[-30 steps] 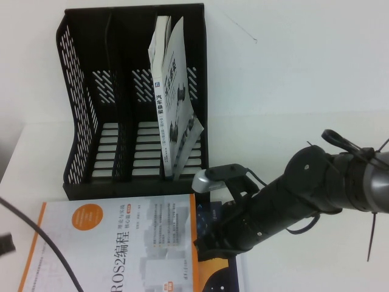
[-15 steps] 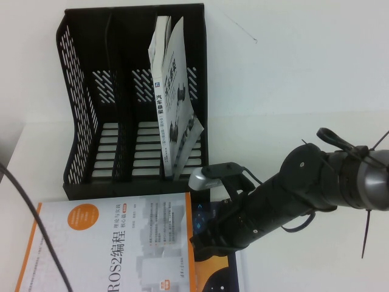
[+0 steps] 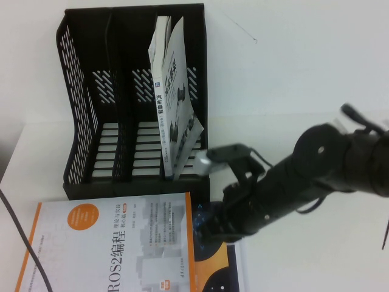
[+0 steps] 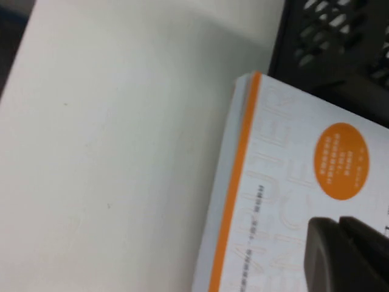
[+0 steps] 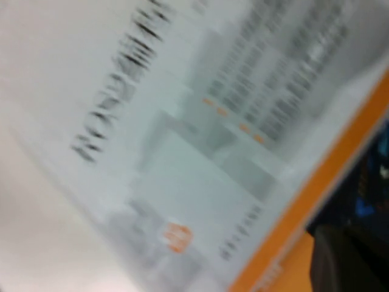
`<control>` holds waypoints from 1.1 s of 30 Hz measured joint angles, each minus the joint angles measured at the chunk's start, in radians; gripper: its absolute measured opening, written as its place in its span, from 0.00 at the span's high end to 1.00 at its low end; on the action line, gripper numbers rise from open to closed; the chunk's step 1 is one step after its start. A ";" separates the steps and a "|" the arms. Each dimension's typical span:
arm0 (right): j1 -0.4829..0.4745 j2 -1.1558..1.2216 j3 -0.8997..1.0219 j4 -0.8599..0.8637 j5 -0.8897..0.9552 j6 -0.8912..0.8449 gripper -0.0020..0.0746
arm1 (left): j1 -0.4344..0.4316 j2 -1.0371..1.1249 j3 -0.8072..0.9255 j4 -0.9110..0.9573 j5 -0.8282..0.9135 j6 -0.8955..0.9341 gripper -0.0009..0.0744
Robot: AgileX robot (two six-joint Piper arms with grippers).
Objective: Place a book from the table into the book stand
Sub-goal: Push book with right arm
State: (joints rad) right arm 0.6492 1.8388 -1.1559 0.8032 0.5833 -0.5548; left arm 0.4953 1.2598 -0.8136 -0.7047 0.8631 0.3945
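Note:
My right gripper sits at one edge of the white book. Next, my left gripper should close on the white book's orange edge [image 3: 27,243] [image 4: 231,204] by the black cable, on the opposite side.
The white book [image 3: 109,243] with orange edge strips, an orange circle and "ROS2" text lies flat on top of a dark navy book, in front of the black book stand [image 3: 79,121]. My right gripper [image 3: 208,230] reaches in from the right and sits low at the book's right orange edge, over a dark navy book [image 3: 222,267]. The right wrist view shows the book's cover [image 5: 182,152] close up. My left gripper [image 4: 343,255] is out of the high view; in its wrist view it hovers shut over the book's cover [image 4: 292,182] near the orange circle.
A grey-white book with car pictures [image 3: 173,103] stands leaning in the stand's right slot. The other two slots hold nothing. The stand's corner shows in the left wrist view [image 4: 340,36]. A black cable [image 3: 24,243] crosses the book's left corner.
My right arm has risen a little and is blurred with motion. The left arm's cable has moved left.

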 joint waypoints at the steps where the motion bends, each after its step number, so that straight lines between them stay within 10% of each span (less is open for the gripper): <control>1: 0.000 -0.012 -0.011 0.002 0.009 -0.004 0.97 | 0.011 0.024 0.000 -0.019 0.006 0.030 0.99; 11: 0.004 0.016 -0.081 0.133 0.026 -0.132 0.97 | 0.054 0.303 -0.092 -0.192 0.197 0.219 0.97; 22: 0.004 0.068 -0.081 0.137 0.019 -0.148 0.97 | 0.054 0.412 -0.123 -0.201 0.208 0.253 0.41; 33: 0.004 0.069 -0.081 0.046 0.083 -0.006 0.97 | 0.054 0.504 -0.132 -0.179 0.210 0.307 0.36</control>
State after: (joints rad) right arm 0.6533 1.9076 -1.2370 0.8491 0.6661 -0.5611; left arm 0.5493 1.7641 -0.9460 -0.8836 1.0726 0.7016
